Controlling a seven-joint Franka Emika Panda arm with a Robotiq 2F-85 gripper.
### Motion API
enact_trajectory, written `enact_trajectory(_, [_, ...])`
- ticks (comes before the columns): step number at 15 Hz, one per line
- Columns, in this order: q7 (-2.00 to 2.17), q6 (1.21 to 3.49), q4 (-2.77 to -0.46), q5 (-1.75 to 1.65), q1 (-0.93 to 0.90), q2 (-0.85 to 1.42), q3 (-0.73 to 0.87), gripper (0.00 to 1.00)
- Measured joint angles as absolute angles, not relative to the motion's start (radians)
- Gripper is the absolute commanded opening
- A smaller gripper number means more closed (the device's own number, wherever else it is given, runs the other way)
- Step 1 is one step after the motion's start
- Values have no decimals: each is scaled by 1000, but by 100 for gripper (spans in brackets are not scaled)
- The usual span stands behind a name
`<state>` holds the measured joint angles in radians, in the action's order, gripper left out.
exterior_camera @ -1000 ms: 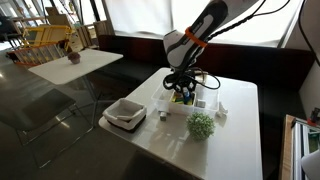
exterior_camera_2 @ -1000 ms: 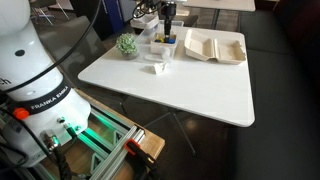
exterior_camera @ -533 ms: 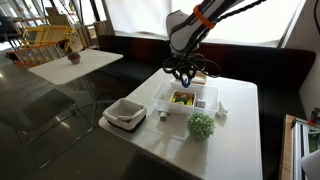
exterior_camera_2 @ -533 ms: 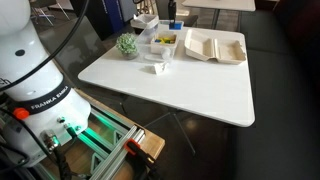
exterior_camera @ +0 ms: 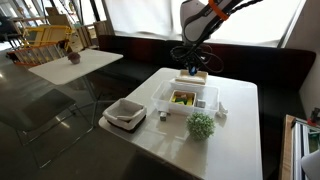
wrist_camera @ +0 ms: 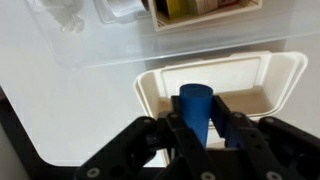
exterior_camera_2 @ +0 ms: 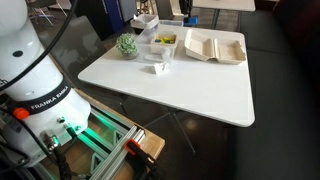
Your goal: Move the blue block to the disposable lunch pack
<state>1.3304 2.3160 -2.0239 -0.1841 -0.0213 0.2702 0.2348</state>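
Observation:
The robot's gripper will release the blue block inside the lunch pack's compartment (exterior_camera: 192, 80) (wrist_camera: 204, 84) that is nearest the white divided tray.
My gripper (wrist_camera: 197, 118) is shut on the blue block (wrist_camera: 194, 98), a small blue piece standing upright between the fingers. In the wrist view it hangs above the open beige disposable lunch pack (wrist_camera: 260, 78), clear of its floor. In both exterior views the gripper (exterior_camera: 191, 62) (exterior_camera_2: 187, 12) hovers over the lunch pack (exterior_camera_2: 216, 46) at the far side of the white table. The block shows as a small blue spot under the gripper in the exterior views.
A white divided tray (exterior_camera: 205, 99) (exterior_camera_2: 163, 42) with yellow and green pieces lies beside the lunch pack. A green plant (exterior_camera: 201, 124) (exterior_camera_2: 127, 45), a white square container with a dark base (exterior_camera: 125, 114) and a small white cup (exterior_camera_2: 158, 68) stand on the table (exterior_camera_2: 180, 90).
The gripper has risen out of the divided tray with the blue block in it and moved across to above the lunch pack.

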Motion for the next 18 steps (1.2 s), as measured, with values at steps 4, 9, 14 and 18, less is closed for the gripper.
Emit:
enact_trajectory(4, [1326, 2319, -2022, -184, -6, 270, 227, 33])
enact_trajectory(9, [1326, 2321, -2018, -184, -3, 271, 221, 8])
enact_trajectory(14, [1293, 2388, -1975, -178, 27, 320, 221, 8])
enact_trajectory(18, [1282, 2452, -1945, -171, 55, 406, 224, 8])
